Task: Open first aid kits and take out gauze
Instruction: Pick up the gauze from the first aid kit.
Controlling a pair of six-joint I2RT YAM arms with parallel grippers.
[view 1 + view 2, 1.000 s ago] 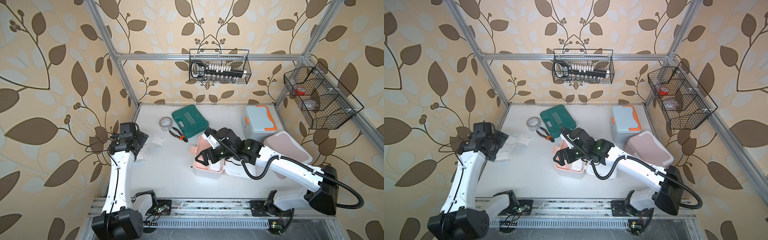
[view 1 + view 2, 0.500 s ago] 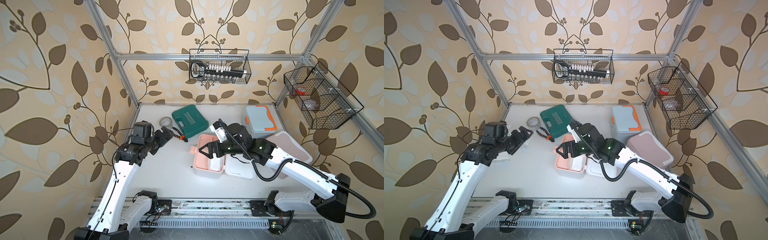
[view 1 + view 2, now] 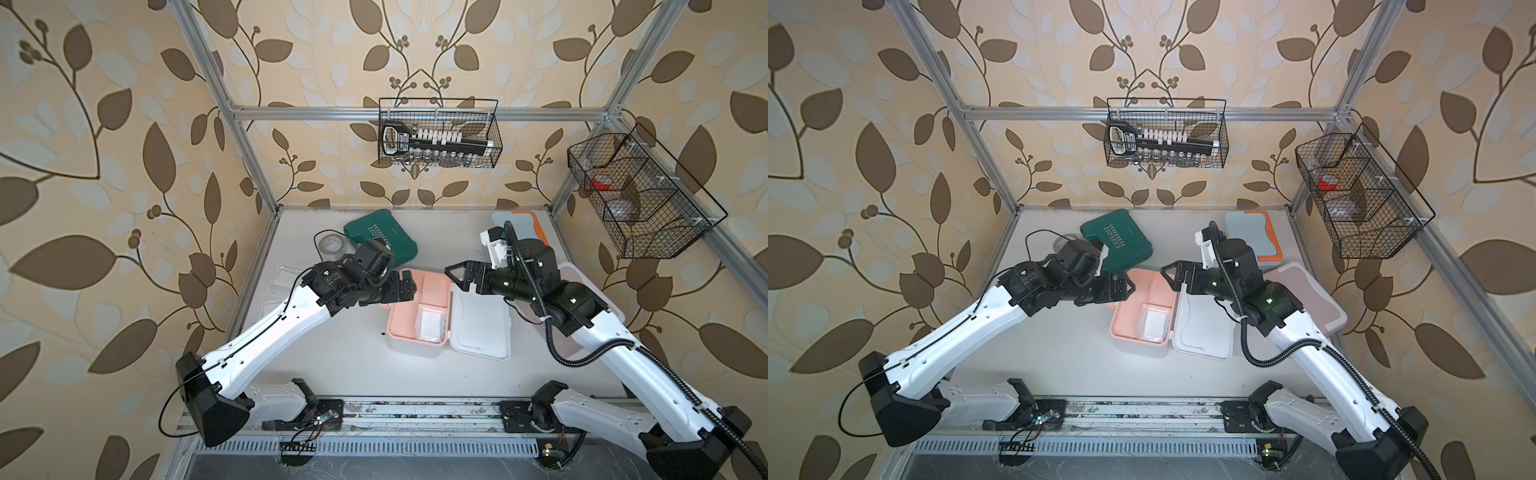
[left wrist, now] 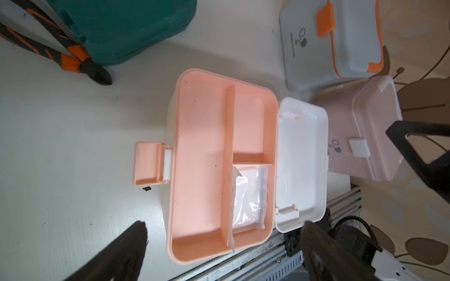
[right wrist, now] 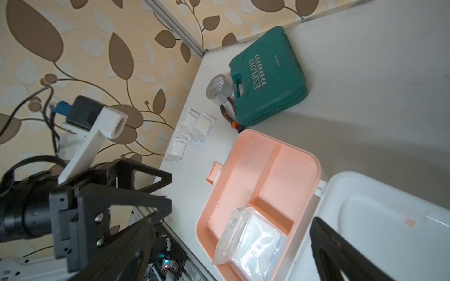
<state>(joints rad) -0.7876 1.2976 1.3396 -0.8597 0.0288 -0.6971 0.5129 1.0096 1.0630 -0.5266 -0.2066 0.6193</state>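
Observation:
Next, my left gripper closes its fingers on the gauze packet's edge (image 3: 418, 323) (image 4: 233, 201) along the peach tray's long divider, at the spot where the packet is standing upright.
The white first aid kit with a peach tray (image 3: 409, 307) lies open mid-table, its white lid (image 3: 482, 328) flat beside it. One gauze packet (image 3: 430, 326) (image 4: 248, 197) (image 5: 253, 240) rests in the tray's near compartment. My left gripper (image 3: 405, 286) (image 4: 224, 243) hovers open over the tray's far left edge. Opposite it, my right gripper (image 3: 455, 276) (image 5: 226, 243) hangs open above the hinge side, holding nothing. The light blue kit (image 3: 1254, 232) and the pink kit (image 3: 1304, 295) stand shut behind the right arm. Several gauze packets (image 5: 194, 126) lie by the left wall.
A dark green case (image 3: 380, 241), a grey tape roll (image 3: 330, 245) and orange-handled pliers (image 4: 60, 53) sit at the back left. Wire baskets hang on the back wall (image 3: 438, 133) and the right wall (image 3: 640, 199). An aluminium rail (image 3: 415, 415) borders the front.
My left arm has swung from the gauze pile by the left wall to the open kit. My right gripper has lifted off the tray and drawn back to the right.

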